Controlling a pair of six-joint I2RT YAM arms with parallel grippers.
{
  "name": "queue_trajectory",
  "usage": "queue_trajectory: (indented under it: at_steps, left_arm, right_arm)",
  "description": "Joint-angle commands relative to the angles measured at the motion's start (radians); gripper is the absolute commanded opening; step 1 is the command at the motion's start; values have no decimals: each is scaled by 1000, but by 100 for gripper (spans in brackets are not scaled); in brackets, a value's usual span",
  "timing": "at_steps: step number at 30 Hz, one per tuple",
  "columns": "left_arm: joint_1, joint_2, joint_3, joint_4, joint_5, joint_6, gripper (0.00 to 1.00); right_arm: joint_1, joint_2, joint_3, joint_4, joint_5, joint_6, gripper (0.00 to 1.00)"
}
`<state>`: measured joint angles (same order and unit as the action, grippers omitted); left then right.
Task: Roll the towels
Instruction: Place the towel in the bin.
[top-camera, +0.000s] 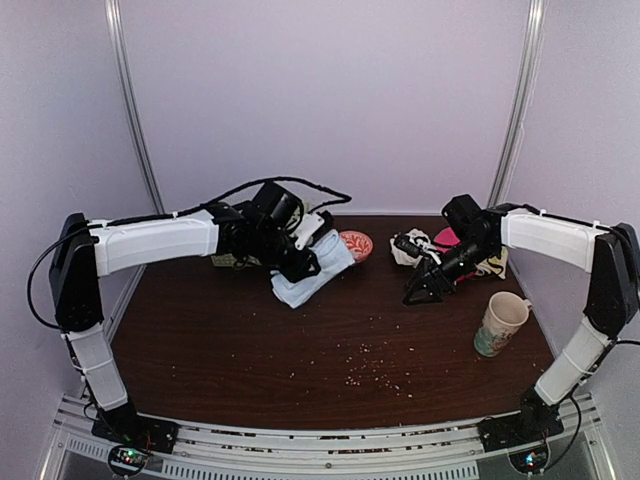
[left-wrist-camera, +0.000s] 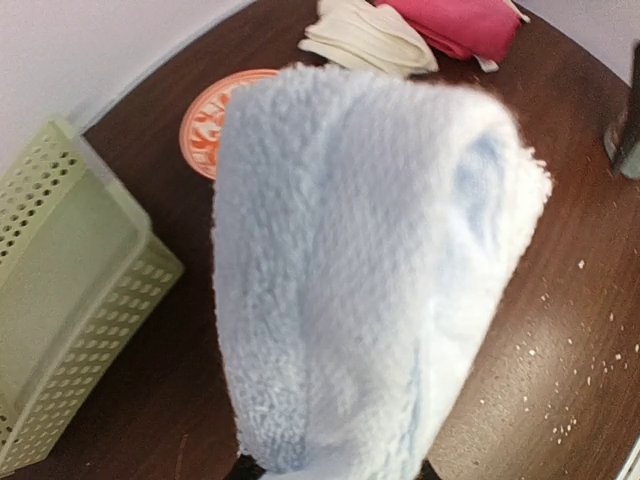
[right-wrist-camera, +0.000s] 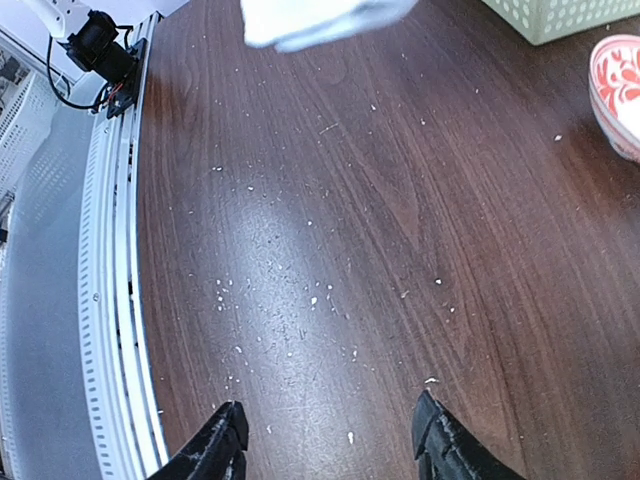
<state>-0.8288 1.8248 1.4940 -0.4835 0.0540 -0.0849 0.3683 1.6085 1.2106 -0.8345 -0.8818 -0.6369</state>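
The left gripper should release the pale blue towel, lifted a little off the dark table, in the pale green basket's end (top-camera: 231, 234) farthest from the bowl.
The pale blue towel (top-camera: 312, 272) is a thick roll lifted a little off the dark table, and my left gripper (left-wrist-camera: 335, 472) is shut on its end. In the left wrist view that towel (left-wrist-camera: 360, 270) fills the middle of the frame and hides all of the gripper but the dark fingertips (left-wrist-camera: 246, 468). The off-white towel (top-camera: 408, 248) lies crumpled at the back right, seen folded (left-wrist-camera: 365, 35) in the left wrist view. My right gripper (top-camera: 422, 292) hovers low over bare wood in front of it. It stands open (right-wrist-camera: 330, 450) with nothing between its fingers.
A red-patterned bowl (top-camera: 356, 244) sits between the arms at the back. A pink cloth (top-camera: 447, 237) lies to the right of the off-white towel. A pale green perforated basket (left-wrist-camera: 70, 280) stands under the left arm. A mug (top-camera: 500, 322) stands front right. Crumbs dot the table (top-camera: 370, 365).
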Motion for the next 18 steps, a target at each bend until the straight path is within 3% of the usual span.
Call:
queue_trajectory:
  at_steps: [1,9,18]
  left_arm:
    - [62,41,218,-134,-98,-102,3]
    - [200,104,388,-203,-192,-223,0]
    - [363,195,455,-189,-254,-194,0]
  right_arm:
    - [-6,-52,-35,79,-14,-45,57]
    - [-8,-46,-37,48,-35,-81,58]
    - [-8,-57,-27,21,-37,-103,58]
